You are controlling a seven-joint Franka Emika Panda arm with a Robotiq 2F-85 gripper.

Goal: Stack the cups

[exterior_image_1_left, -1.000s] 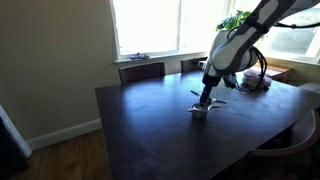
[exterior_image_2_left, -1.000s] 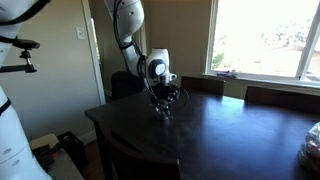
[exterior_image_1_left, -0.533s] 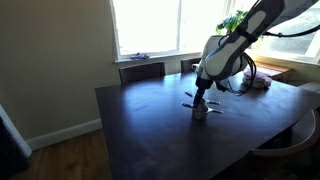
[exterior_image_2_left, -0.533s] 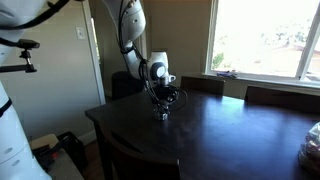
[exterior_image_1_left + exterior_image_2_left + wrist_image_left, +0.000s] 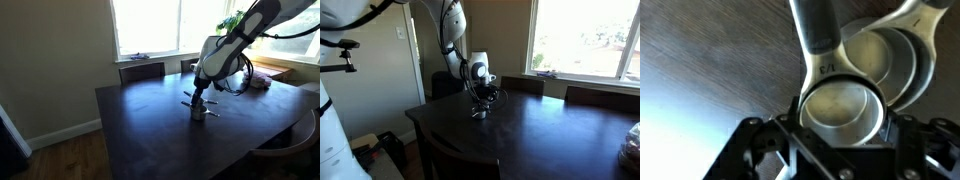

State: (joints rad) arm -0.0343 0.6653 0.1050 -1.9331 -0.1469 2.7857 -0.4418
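My gripper should set the small shiny metal cup down inside the larger silver cup [image 5: 198,110] [image 5: 880,62] on the dark table.
In the wrist view a small shiny metal cup [image 5: 843,108] sits between my jaws, its straight handle [image 5: 815,30] pointing away toward the top. My gripper [image 5: 843,125] is shut on it, one finger against each side of its wall. A larger silver cup [image 5: 895,62] lies just behind at the upper right, and the held cup overlaps its rim. Its handle runs off the top right corner. In both exterior views the gripper [image 5: 200,100] [image 5: 480,100] points straight down at the cups [image 5: 199,113] [image 5: 478,112] on the dark table, with thin handles sticking out sideways.
The dark wooden table [image 5: 150,130] stretches wide around the cups. Chairs [image 5: 142,71] stand along its far edge under the window. A plant stands by the window beyond the table, and clutter [image 5: 252,80] sits at the back right of the table, behind the arm.
The arm has shifted a little to the left in an exterior view, carrying the held cup; over the last half second it still moves slightly. The jaws keep the same width.
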